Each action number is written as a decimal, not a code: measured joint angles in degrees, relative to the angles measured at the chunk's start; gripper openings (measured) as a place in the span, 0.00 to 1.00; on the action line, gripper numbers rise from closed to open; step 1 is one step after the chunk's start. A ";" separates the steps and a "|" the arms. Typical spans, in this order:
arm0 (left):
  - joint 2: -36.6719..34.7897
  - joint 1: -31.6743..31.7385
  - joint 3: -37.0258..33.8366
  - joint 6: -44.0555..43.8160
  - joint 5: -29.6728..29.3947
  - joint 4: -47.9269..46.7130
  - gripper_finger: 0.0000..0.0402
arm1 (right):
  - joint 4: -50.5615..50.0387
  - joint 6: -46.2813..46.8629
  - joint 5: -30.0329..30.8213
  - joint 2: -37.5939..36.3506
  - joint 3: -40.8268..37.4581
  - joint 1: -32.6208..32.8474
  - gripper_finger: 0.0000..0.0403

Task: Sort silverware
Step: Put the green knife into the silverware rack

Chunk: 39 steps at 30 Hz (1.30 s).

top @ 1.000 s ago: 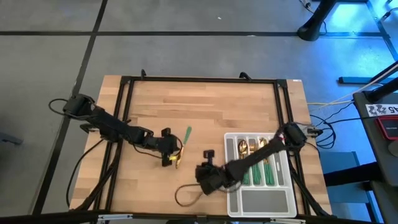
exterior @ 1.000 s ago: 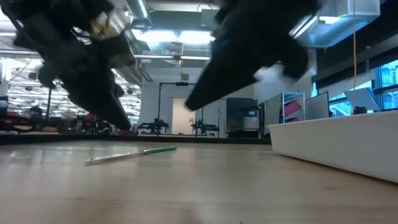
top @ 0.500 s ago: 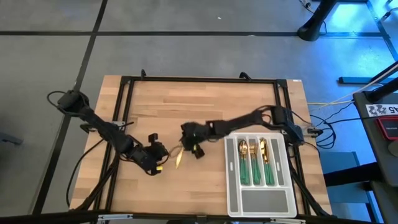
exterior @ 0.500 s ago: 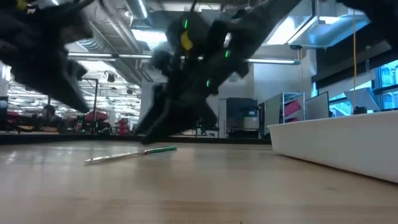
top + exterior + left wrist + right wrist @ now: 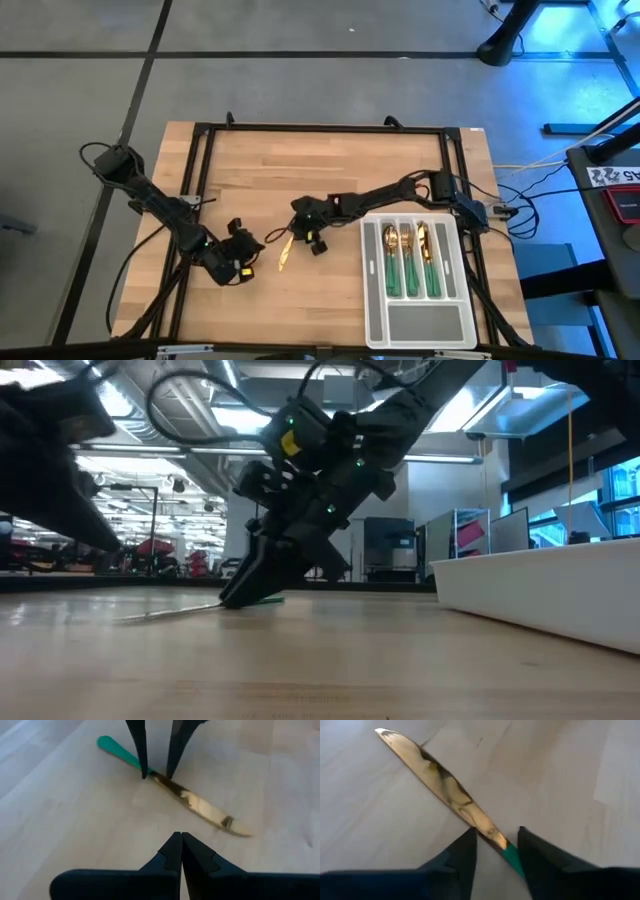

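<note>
The knife lies crooked through my right gripper at the blade's joint, so my left gripper will steady the blade while my right gripper takes the green handle (image 5: 115, 748).
A knife (image 5: 284, 254) with a gold blade and slim green handle lies flat on the wooden table. My right gripper (image 5: 298, 233) stands over it, open, one finger on each side where blade meets handle; the left wrist view shows the two tips (image 5: 156, 772) down at the table. My left gripper (image 5: 255, 245) is shut with nothing in it (image 5: 181, 840), to the knife's left, pointing at it. More silverware (image 5: 410, 262) lies in the slots of the pale divided tray (image 5: 372, 300). My right gripper comes from above, slanting, its fingers (image 5: 467, 847) lying across the knife at the joint of gold blade and green handle (image 5: 501, 843). The knife lies flat on the table. Whether the fingers touch it, I cannot tell.
The tray (image 5: 540, 590) stands at the table's near right, its wall rising close to the right of the knife. A black frame (image 5: 320, 128) runs round the table's edges. Bare wood lies far of the knife.
My right gripper has swung from the tray's near left corner toward the table's far left and come down over the knife. My left gripper has drawn back from the knife toward the near left. The knife has stayed flat on the table.
</note>
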 joint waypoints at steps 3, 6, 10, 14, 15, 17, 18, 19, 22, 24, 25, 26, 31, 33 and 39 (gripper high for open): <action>0.00 -2.93 0.00 -1.44 -1.14 -0.06 0.00 | 1.33 4.31 3.13 1.25 0.19 2.82 0.26; 0.00 -5.65 0.02 -3.22 -2.62 -0.11 0.00 | 2.12 10.59 8.60 1.44 0.19 5.53 0.17; 0.00 -8.19 0.02 -4.36 -4.56 -0.11 0.00 | 3.31 21.99 11.52 1.51 0.15 7.64 0.06; 0.00 -9.00 0.02 -4.38 -5.53 -0.09 0.00 | 4.02 28.25 11.20 1.61 0.14 9.72 0.05; -0.01 -9.00 0.02 -4.29 -5.60 -0.08 0.00 | 4.81 29.58 11.32 1.72 0.14 10.28 0.06; -0.02 -9.00 0.02 -4.25 -5.60 -0.04 0.00 | 7.45 31.69 11.64 2.11 -0.03 10.89 0.11; -0.02 -9.00 0.02 -4.23 -5.60 -0.02 0.00 | 8.44 32.20 11.53 2.19 -0.20 11.02 0.14; -0.02 -9.00 0.02 -4.21 -5.60 0.02 0.00 | 9.32 32.27 11.52 2.24 -0.32 11.04 0.17; -0.02 -9.03 0.02 -4.09 -5.61 0.02 0.00 | 10.49 32.20 11.79 2.35 -0.41 11.18 0.26; -0.02 -9.03 0.02 -3.66 -5.61 0.04 0.00 | 10.79 32.16 11.75 2.31 -0.45 11.03 0.32; -0.02 -9.03 0.02 -3.16 -5.60 0.10 0.00 | 11.36 32.16 11.87 2.31 -0.53 11.03 0.34; -0.02 -9.03 0.02 -2.67 -5.62 0.16 0.00 | 12.55 32.15 12.10 2.31 -0.60 11.03 0.37; -0.03 -9.03 0.04 -1.57 -5.60 0.57 0.00 | 17.41 32.11 12.25 1.28 -0.71 11.00 0.50; -0.04 -9.26 0.07 -2.52 -5.60 0.69 0.00 | 16.45 32.36 12.28 0.58 -0.69 10.98 0.53; -0.04 -10.66 0.09 -3.18 -5.66 1.41 0.00 | 17.99 32.13 16.66 1.19 -3.02 12.12 0.53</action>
